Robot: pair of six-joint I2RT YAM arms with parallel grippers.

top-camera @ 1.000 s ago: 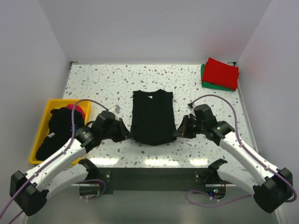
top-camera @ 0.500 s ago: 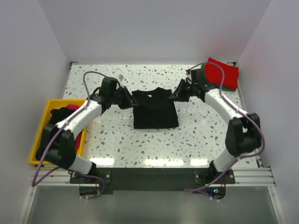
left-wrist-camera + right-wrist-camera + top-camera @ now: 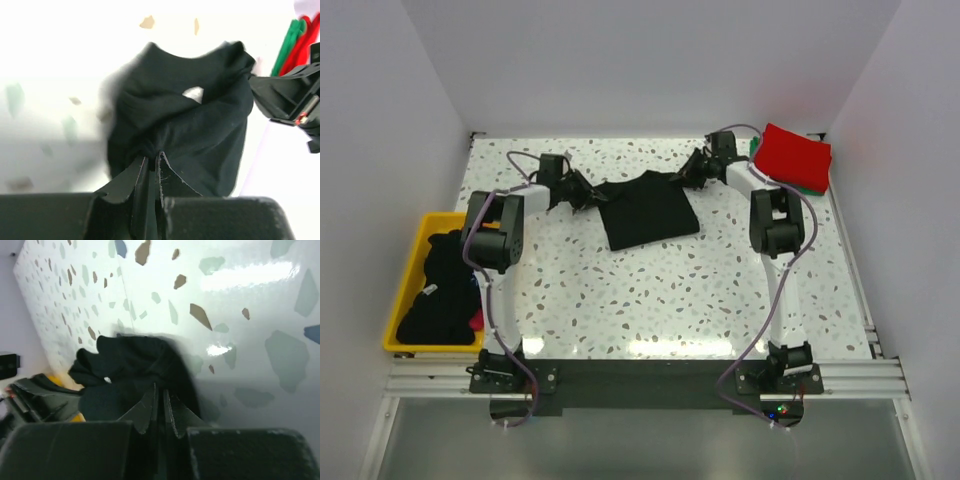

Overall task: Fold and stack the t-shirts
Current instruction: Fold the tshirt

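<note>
My right gripper will release the black t-shirt, centred on the speckled table well clear of its near edge (image 3: 646, 253).
A black t-shirt (image 3: 648, 208) lies folded at the back middle of the table. My left gripper (image 3: 584, 190) is shut on its far left corner, and in the left wrist view the fingers (image 3: 152, 172) pinch bunched black cloth (image 3: 185, 125). My right gripper (image 3: 691, 175) is shut on its far right corner, and in the right wrist view the cloth (image 3: 135, 365) bunches at the fingertips (image 3: 161, 392). The far edge lies low between the two grippers. A folded red shirt (image 3: 793, 157) lies on a green one (image 3: 757, 172) at the back right.
A yellow bin (image 3: 405, 280) at the left table edge holds more black cloth (image 3: 438, 290) and a bit of pink cloth (image 3: 476, 318). Both arms stretch far across the table, the left (image 3: 498, 240) and the right (image 3: 775, 230).
Both grippers have carried the near edge of the black shirt from the front towards the back, folding it over. The arms now reach to the far side and the shirt sits further back.
</note>
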